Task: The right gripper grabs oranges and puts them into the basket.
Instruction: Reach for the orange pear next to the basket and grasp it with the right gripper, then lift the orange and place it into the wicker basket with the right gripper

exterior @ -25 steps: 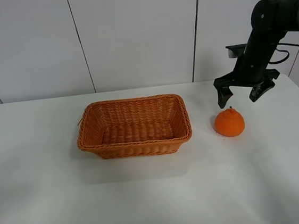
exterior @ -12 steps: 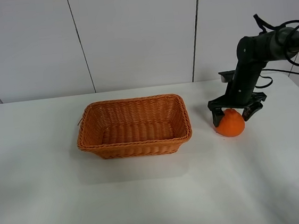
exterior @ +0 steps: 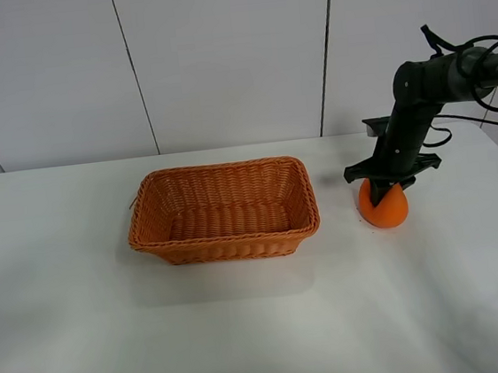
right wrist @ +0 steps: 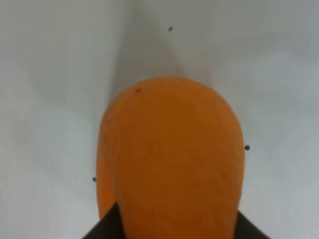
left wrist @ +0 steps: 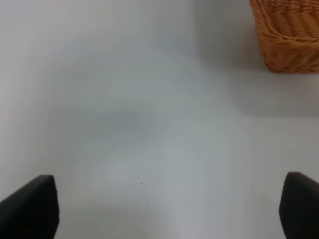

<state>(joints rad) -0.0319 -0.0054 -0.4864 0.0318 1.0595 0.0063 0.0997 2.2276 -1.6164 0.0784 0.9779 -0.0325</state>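
I will release the orange from my right gripper near the middle of the empty wicker basket's bottom [exterior: 226, 208].
The orange [exterior: 385, 212] sits on the white table to the right of the wicker basket [exterior: 226, 240], about a hand's width from it. My right gripper [exterior: 385, 191] is down over the orange's top, and its black fingers are closed against the fruit's sides. In the right wrist view the orange [right wrist: 169, 159] fills the space between the two fingers [right wrist: 102, 226]. The orange still rests on the table. The basket is empty. My left gripper [left wrist: 169, 211] is open over bare table, with the basket's corner [left wrist: 286, 47] in its view. It does not show in the exterior view.
The white table [exterior: 246, 329] reaches to a white panelled wall [exterior: 217, 56] behind. The right arm's cables [exterior: 484, 46] hang at the far right edge.
My right gripper came down from above the orange onto it, then closed its fingers inward against the fruit. The orange and basket have not moved.
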